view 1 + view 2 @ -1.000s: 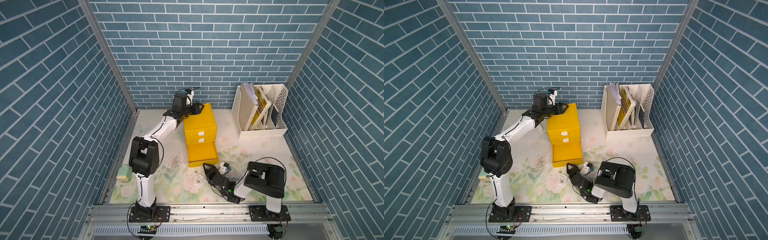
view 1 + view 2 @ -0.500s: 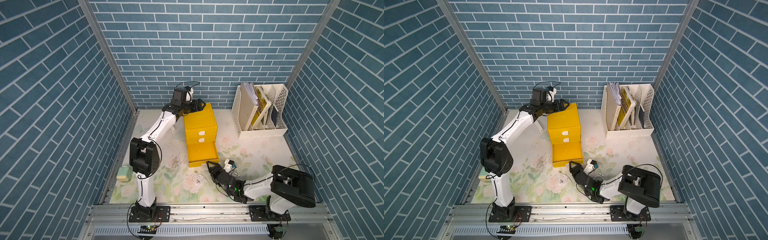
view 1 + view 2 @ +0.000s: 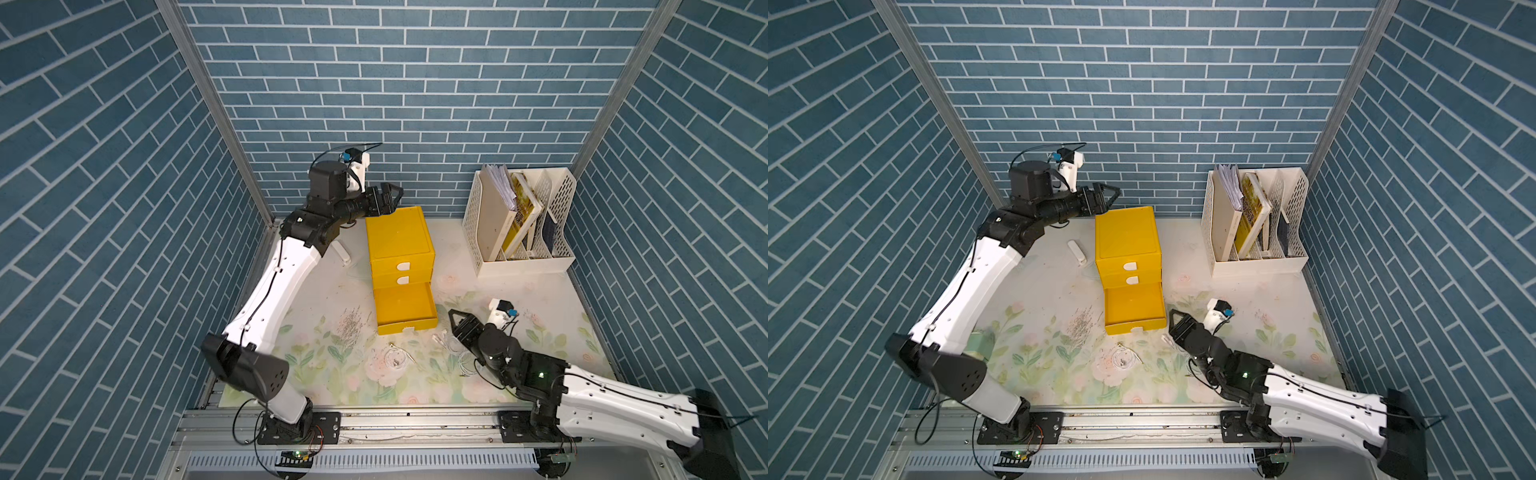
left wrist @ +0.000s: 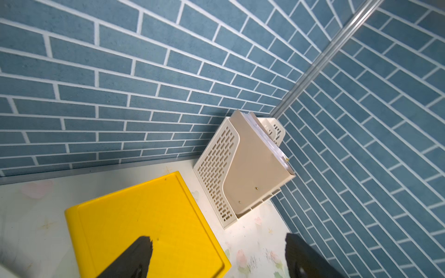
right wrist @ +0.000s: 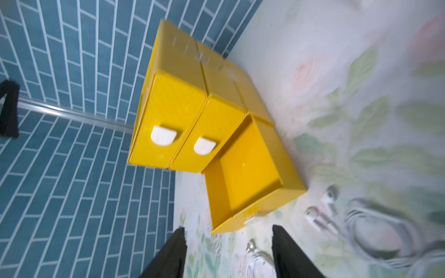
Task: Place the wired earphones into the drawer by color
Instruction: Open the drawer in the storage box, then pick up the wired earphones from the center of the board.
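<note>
The robot's right gripper will next close on the coiled cable (image 3: 471,364) of the white earphones that lie farther from the open bottom drawer of the yellow unit.
A yellow three-drawer unit (image 3: 399,237) stands mid-table with its bottom drawer (image 3: 409,326) pulled out and nothing in it. A small white coil of wired earphones (image 3: 395,358) lies on the mat in front of that drawer. A second white set (image 3: 446,338) lies beside my right gripper (image 3: 455,318), its earbuds (image 5: 322,211) blurred in the right wrist view. This gripper hovers low by the drawer's front right corner, open, nothing between its fingers. My left gripper (image 3: 395,193) is open too, raised over the unit's back left corner (image 4: 120,209). No black or pink earphones show.
A white file rack (image 3: 519,224) with books and papers fills the back right corner. Left of the yellow unit lies a small white object (image 3: 343,253). A pale green thing (image 3: 978,340) sits under my left arm. Blue brick walls close in three sides.
My left gripper has opened and lifted off the unit's back left corner. My right arm has swung its elbow out low to the right, while its gripper stayed by the open drawer.
</note>
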`<action>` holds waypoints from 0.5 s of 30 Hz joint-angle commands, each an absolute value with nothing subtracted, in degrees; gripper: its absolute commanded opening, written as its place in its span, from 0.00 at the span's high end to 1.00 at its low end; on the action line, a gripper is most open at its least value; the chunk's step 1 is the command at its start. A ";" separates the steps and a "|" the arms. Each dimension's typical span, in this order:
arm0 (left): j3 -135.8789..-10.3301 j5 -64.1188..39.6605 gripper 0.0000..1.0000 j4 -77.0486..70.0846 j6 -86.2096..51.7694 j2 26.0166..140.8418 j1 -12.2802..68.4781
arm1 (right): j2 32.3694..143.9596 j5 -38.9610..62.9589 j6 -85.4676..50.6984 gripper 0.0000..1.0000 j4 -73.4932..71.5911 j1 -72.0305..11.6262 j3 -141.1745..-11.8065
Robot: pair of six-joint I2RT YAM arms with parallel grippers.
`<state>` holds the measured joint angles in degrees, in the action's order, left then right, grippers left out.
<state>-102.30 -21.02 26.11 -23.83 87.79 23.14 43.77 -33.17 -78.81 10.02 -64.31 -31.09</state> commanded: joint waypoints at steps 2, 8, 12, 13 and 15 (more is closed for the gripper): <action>-94.37 -13.91 0.08 29.67 -20.25 83.28 29.40 | 39.11 -28.45 -66.33 0.42 39.89 -56.00 -38.49; -81.99 -10.71 0.08 26.70 -23.71 76.25 36.56 | 48.88 -13.29 -55.00 0.42 44.40 -46.54 -41.12; -76.81 -8.84 0.09 25.67 -26.58 72.63 40.10 | 52.48 -3.84 -50.15 0.43 40.81 -42.23 -38.44; -75.98 -8.34 0.09 25.87 -26.91 72.00 41.27 | 53.12 -1.62 -48.95 0.43 39.95 -41.36 -37.75; -74.99 -6.34 0.09 26.74 -27.45 70.97 43.28 | 54.16 0.59 -47.37 0.43 39.87 -40.53 -37.17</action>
